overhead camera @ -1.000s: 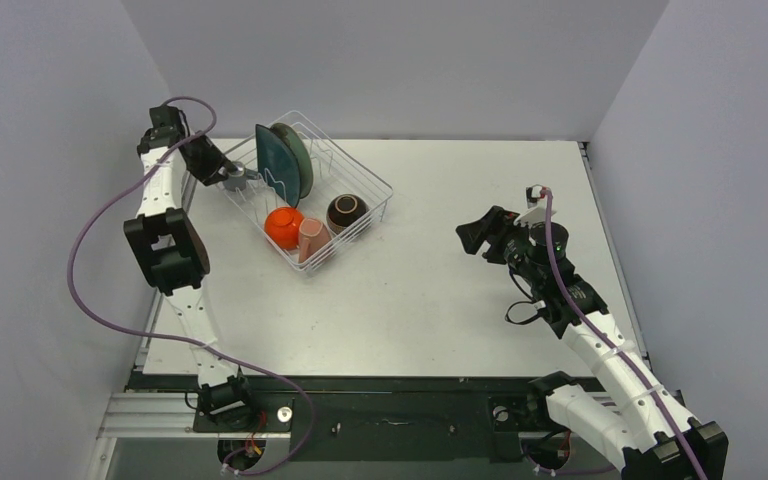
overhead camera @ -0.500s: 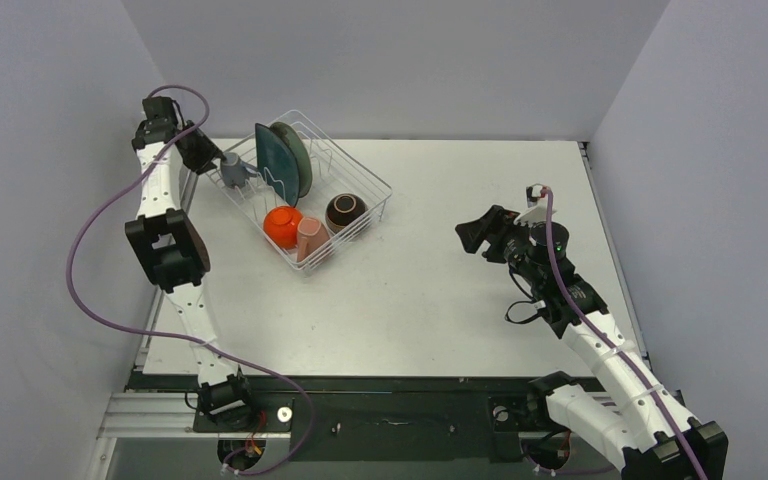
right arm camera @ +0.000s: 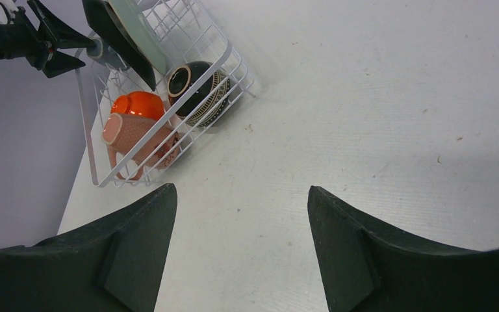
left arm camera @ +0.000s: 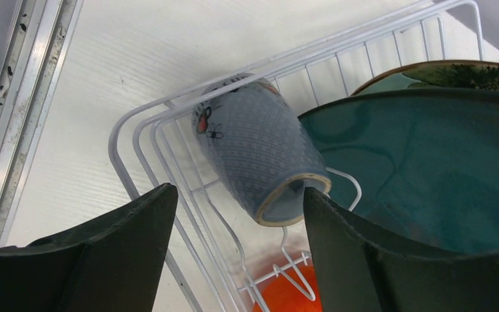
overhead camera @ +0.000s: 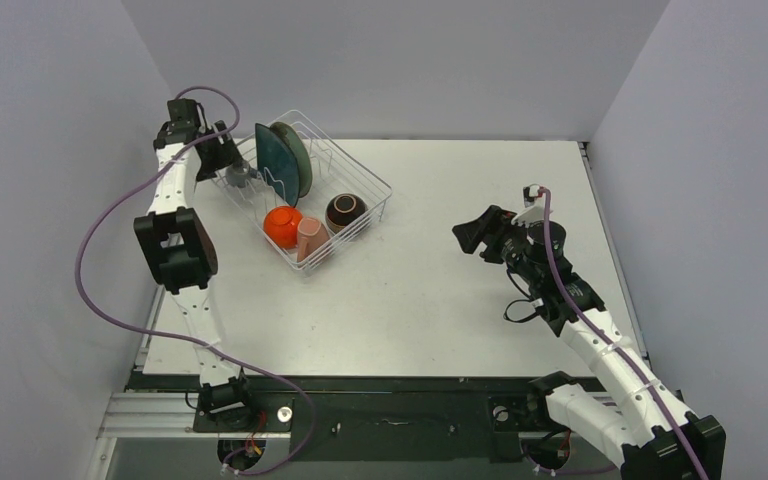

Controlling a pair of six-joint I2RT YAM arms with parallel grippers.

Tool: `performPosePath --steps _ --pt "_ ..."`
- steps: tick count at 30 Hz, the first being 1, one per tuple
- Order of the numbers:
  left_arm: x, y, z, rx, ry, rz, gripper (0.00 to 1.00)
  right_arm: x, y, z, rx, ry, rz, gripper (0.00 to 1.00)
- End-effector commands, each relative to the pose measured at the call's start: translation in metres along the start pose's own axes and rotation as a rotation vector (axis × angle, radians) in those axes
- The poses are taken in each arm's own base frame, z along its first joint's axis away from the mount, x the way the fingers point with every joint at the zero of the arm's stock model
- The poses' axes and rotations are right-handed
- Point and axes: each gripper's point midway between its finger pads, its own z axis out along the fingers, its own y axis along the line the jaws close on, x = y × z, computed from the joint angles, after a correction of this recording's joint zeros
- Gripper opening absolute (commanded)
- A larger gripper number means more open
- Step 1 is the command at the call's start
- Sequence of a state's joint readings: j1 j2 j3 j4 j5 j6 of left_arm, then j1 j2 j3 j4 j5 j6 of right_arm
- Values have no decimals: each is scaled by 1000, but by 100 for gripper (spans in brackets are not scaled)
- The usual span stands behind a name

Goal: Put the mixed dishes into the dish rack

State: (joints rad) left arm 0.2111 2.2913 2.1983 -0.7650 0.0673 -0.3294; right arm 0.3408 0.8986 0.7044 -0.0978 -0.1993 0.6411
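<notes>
The grey-blue mug is lying crooked against the side of the rack, so my left gripper needs to grab the mug's base (left arm camera: 292, 201), lift the mug and set it back in the corner of the rack.
The white wire dish rack (overhead camera: 380, 200) stands at the back left. It holds the dark-teal plate (overhead camera: 274, 162) and the pale-teal plate (overhead camera: 300, 155) upright, the orange-red bowl (overhead camera: 282, 226), the pink mug (overhead camera: 312, 240) and the brown bowl (overhead camera: 346, 212). The grey-blue mug (left arm camera: 256, 153) lies on its side in the rack's left corner (left arm camera: 136, 127), against the dark-teal plate (left arm camera: 422, 162). My left gripper (left arm camera: 237, 190) is open, just short of the mug's base; the right finger (left arm camera: 338, 234) is beside that base. My right gripper (right arm camera: 240, 188) is open and empty above bare table.
The table's left metal edge rail (left arm camera: 13, 117) runs close to the rack's corner. Grey walls close in the left, back and right sides. My right arm (overhead camera: 560, 290) hovers over the table's right half, far from the rack (right arm camera: 234, 68).
My left gripper opened and let go of the grey-blue mug in the rack's left corner. The mug now lies inside the rack and the jaws stand open. The right arm barely moved.
</notes>
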Motion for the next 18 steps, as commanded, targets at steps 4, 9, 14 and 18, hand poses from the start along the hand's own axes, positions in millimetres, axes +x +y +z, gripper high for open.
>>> performPosePath --steps 4,9,14,18 --pt "-48 -29 -52 68 -207 170 76 -12 8 0 -36 -46 1 69" --pt "-55 -38 -69 90 -255 321 86 -12 9 1 -40 -45 4 69" --pt "-50 -41 -73 -38 -284 534 91 -10 7 1 -34 -37 5 69" --pt "-42 -46 -67 -88 -294 595 92 -9 8 3 -35 -27 8 69"
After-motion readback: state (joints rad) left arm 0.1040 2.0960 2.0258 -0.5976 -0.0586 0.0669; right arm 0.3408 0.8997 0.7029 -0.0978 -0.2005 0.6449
